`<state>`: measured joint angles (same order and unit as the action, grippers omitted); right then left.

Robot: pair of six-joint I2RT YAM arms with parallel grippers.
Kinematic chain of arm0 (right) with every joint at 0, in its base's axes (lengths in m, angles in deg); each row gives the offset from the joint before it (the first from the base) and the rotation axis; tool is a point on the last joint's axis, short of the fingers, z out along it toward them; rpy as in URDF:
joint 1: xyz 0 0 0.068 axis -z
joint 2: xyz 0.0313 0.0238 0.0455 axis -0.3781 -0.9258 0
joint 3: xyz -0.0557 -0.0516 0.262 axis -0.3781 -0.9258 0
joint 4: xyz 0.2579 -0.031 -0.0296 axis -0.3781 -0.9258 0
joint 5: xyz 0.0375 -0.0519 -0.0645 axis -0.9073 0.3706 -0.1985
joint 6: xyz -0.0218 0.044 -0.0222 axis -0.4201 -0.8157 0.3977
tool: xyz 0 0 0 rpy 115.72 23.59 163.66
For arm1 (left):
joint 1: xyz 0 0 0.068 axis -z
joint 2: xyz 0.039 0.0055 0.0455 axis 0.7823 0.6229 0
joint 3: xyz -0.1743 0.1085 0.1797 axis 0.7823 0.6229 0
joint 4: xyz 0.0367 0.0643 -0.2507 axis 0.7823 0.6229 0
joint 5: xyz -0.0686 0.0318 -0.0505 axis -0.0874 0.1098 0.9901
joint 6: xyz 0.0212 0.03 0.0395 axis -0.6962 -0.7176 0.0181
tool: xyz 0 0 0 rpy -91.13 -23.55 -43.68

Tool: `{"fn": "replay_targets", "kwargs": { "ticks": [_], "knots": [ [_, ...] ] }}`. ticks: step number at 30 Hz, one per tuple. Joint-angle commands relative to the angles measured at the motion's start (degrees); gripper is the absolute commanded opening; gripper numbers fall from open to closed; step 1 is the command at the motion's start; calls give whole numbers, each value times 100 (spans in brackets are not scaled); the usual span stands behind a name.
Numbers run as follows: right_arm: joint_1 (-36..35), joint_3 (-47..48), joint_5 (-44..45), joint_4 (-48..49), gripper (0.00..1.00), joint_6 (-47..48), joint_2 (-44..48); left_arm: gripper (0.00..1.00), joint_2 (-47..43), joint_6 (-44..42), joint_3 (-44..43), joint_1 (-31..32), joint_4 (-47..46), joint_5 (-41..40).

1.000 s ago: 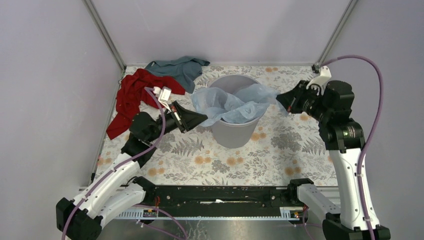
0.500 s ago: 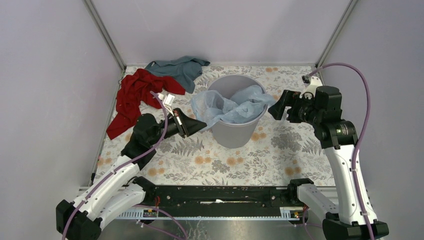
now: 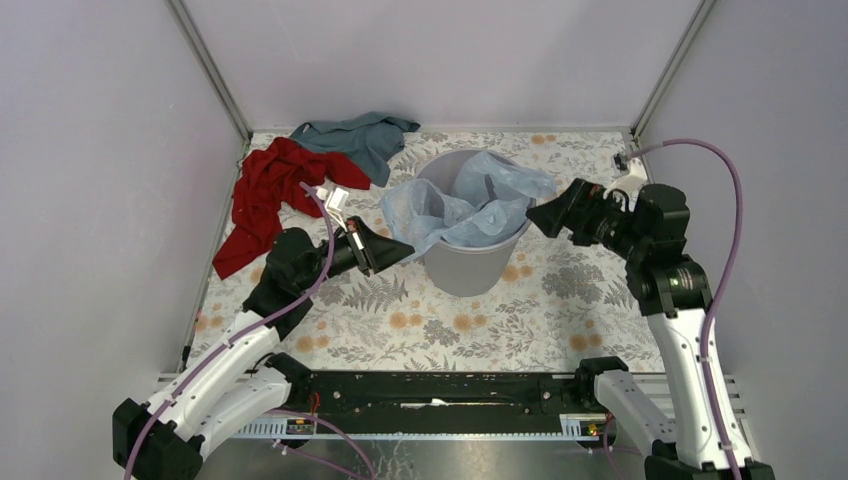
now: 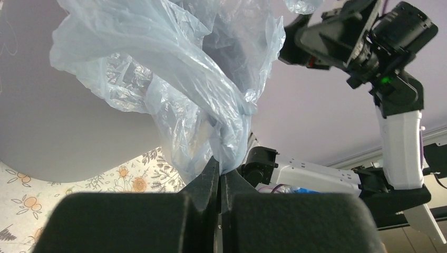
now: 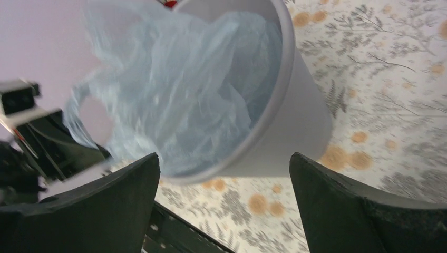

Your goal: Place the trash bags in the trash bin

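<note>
I should pinch the bag's loose corner [image 3: 541, 183] with my right gripper and spread it over the bin's near rim, as the bag lies bunched across the bin's opening.
The light grey trash bin [image 3: 470, 268] stands mid-table. The pale blue trash bag [image 3: 450, 208] lies crumpled in its mouth and spills over the left rim. My left gripper [image 3: 404, 244] is shut on the bag's left edge, just left of the bin. In the left wrist view the bag [image 4: 174, 79] rises bunched from the pinched fingertips [image 4: 220, 169]. My right gripper [image 3: 536, 214] hovers open beside the bin's right rim, holding nothing. The right wrist view looks between the wide-apart fingers [image 5: 224, 158] at the bin [image 5: 303, 124] and the bag [image 5: 184, 89] inside it.
A red cloth [image 3: 265, 195] lies at the back left of the flowered table, and a teal-grey cloth [image 3: 360, 135] lies behind it. Walls close in the left, back and right sides. The black rail [image 3: 430, 390] with the arm bases runs along the near edge.
My right gripper opened and let go of the bag's right edge, then dropped slightly left toward the rim. The freed side fell back onto the bin. The left gripper kept its hold.
</note>
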<state>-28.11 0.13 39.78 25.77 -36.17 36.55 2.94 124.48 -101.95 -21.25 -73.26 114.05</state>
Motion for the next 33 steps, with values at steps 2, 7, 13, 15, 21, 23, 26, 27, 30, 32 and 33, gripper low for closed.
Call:
{"fn": "replay_targets", "kwargs": {
  "ticks": [2,7,13,15,21,23,26,27,30,32,33],
  "knots": [
    [-8,-24,-51,1613,98,-1483,-373,0,-163,288,127,-1,-518,184],
    [-9,289,276,1678,84,-1423,-847,0,-210,287,139,-3,-418,277],
    [-14,304,-220,2368,57,-1885,-1271,8,-258,61,25,2,147,273],
    [-26,262,-357,2541,62,-2114,-1307,8,-187,32,-12,2,285,317],
    [-464,483,54,2127,74,-1887,-1526,8,-120,194,16,2,151,382],
    [-915,614,475,1921,79,-1581,-1592,8,-84,232,35,1,96,435],
    [-1431,683,1336,1697,85,-1257,-1646,6,-78,295,139,2,21,453],
    [-1450,713,1589,1611,84,-1188,-1672,6,-89,337,173,2,-27,462],
    [-1457,746,2186,1421,71,-963,-1737,5,-120,453,263,2,-122,518],
    [-1462,817,2186,1387,59,-853,-1820,4,-153,475,290,0,-119,506],
    [-1463,845,2083,1382,53,-814,-1828,3,-169,478,304,0,-111,502]
  ]
}}
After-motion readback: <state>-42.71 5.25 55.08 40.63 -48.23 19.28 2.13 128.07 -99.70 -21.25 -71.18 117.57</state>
